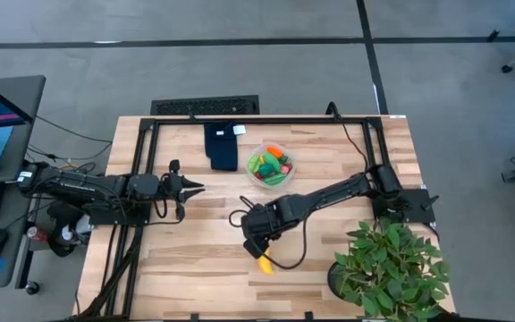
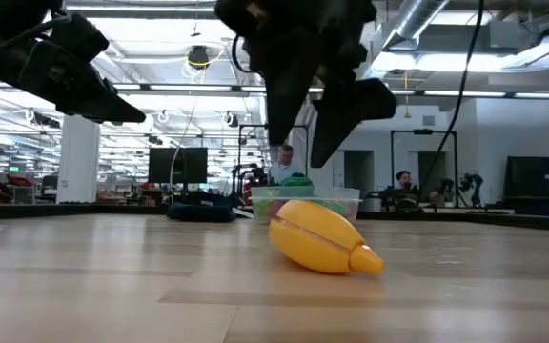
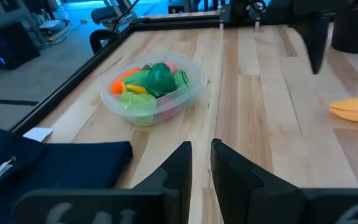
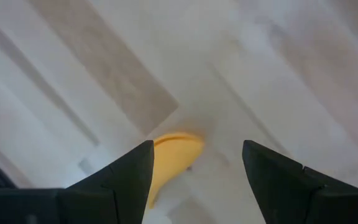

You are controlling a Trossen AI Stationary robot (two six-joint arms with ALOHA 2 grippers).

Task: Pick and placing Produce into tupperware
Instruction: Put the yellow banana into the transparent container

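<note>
Next, my right gripper grabs the middle of the yellow toy banana [image 1: 265, 266] [image 4: 162, 177], with one end sticking out past the fingers.
A yellow toy banana [image 1: 263, 264] lies on its side on the wooden table near the front edge, plain in the low view [image 2: 324, 238]. My right gripper [image 1: 256, 243] hangs open above it, pointing steeply down, and touches nothing; the banana [image 4: 169, 163] shows between and beyond its fingers. The clear round tupperware [image 1: 271, 166] stands at the far middle of the table, holding green, orange and red produce [image 3: 153, 81]. My left gripper [image 1: 197, 187] waits shut at the table's left, pointing toward the right.
A dark blue folded cloth [image 1: 222, 145] lies left of the tupperware. A big leafy potted plant [image 1: 390, 268] stands at the near right corner. A black frame [image 1: 266, 118] runs along the table's far and left edges. Bare wood lies between the banana and the container.
</note>
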